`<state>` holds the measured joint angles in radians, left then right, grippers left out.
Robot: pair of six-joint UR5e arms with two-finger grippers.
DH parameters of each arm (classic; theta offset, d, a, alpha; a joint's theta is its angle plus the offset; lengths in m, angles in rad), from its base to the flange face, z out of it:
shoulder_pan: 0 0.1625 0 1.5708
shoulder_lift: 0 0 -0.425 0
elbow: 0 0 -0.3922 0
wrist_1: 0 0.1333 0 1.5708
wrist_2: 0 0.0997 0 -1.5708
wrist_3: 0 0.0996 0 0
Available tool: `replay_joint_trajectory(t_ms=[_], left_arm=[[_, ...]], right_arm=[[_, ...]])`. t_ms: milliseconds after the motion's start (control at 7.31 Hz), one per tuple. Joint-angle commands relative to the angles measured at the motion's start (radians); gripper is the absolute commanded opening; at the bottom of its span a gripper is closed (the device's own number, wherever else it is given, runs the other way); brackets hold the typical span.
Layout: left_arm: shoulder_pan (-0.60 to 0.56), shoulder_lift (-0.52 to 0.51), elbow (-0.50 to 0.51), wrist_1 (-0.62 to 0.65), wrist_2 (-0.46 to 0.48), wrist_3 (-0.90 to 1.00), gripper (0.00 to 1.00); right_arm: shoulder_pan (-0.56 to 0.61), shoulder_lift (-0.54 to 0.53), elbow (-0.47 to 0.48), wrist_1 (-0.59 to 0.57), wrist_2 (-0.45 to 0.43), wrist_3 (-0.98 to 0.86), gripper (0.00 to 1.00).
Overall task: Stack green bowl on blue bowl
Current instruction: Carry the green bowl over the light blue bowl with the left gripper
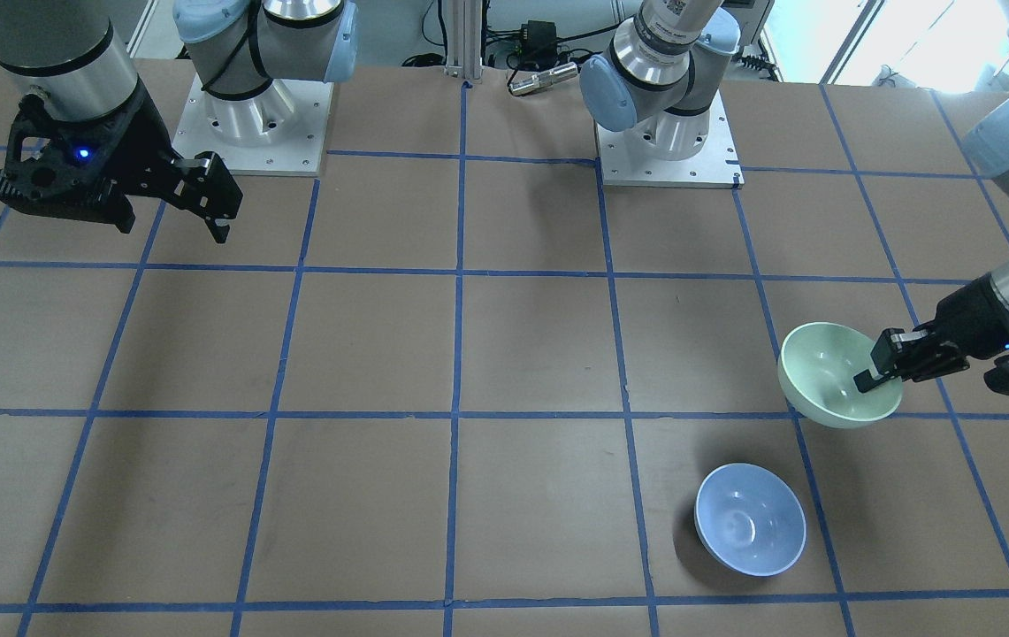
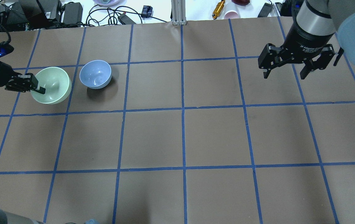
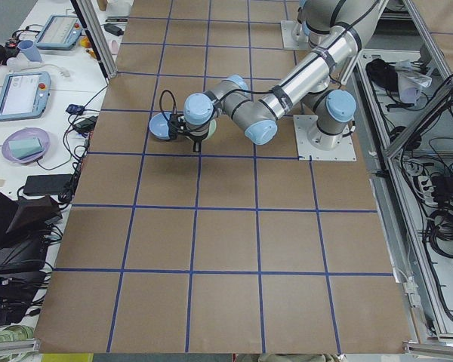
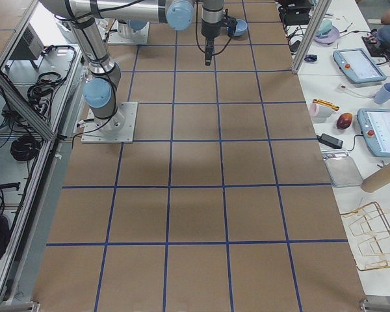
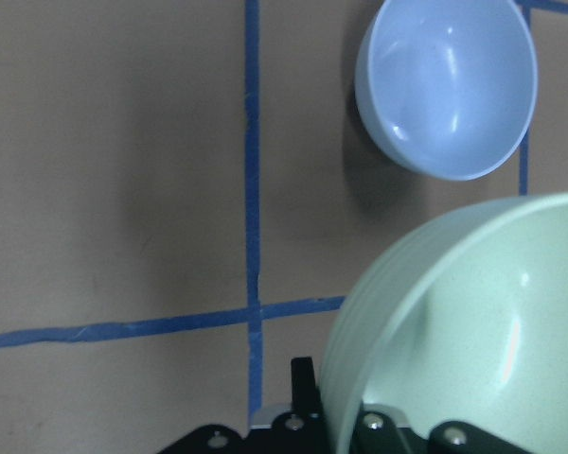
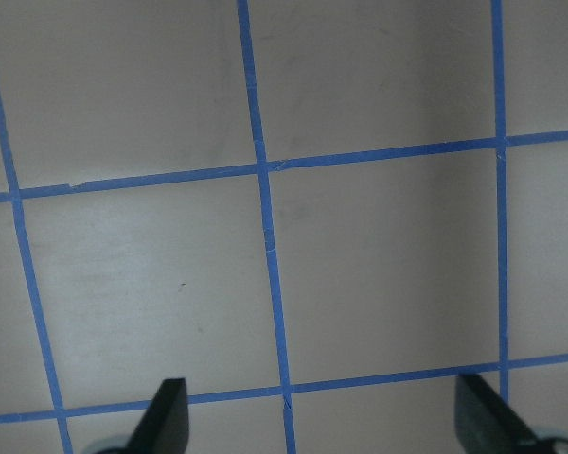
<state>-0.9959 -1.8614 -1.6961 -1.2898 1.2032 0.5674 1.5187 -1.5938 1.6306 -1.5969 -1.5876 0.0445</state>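
Next, my left gripper needs to carry the pale green bowl over the light blue bowl and lower it; it's too early to release it so that it rests inside the hollow of the light blue bowl (image 1: 758, 517) (image 5: 450, 90). The green bowl is now held tilted above the table.
My left gripper (image 2: 37, 88) is shut on the rim of the pale green bowl (image 2: 53, 85) and holds it tilted above the table; it also shows in the front view (image 1: 831, 372) and fills the lower right of the left wrist view (image 5: 473, 331). The light blue bowl (image 2: 95, 74) sits upright on the table just right of the green bowl, apart from it; it shows in the front view (image 1: 750, 518) and the left wrist view (image 5: 447, 85). My right gripper (image 2: 286, 73) is open and empty, high over the table's far right.
The brown table (image 2: 183, 137) carries a blue tape grid. Cables, power bricks and small items (image 2: 71, 11) lie beyond the far edge. The arm bases (image 1: 252, 115) stand at the robot's side.
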Motion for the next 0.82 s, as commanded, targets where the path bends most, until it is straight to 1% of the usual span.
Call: replay_joint_trajectory(t_ms=[0,274,547,684], left_arm=[[-0.079,-0.071,0.088,0.012,-0.014,-0.124,0.0],[-0.125,-0.145,0.176,0.015,-0.011,-0.229,0.0],[-0.144,-0.212,0.245,0.017,-0.01,-0.273,0.0],[-0.167,-0.235,0.265,0.041,-0.008,-0.276,0.0]], right_arm=[[0.0,0.0,0.0,0.0,0.0,0.0,1.0],[0.0,0.0,0.0,0.0,0.0,0.0,1.0],[0.0,0.0,0.0,0.0,0.0,0.0,1.0],[0.0,0.0,0.001,0.0,0.0,0.0,1.0]])
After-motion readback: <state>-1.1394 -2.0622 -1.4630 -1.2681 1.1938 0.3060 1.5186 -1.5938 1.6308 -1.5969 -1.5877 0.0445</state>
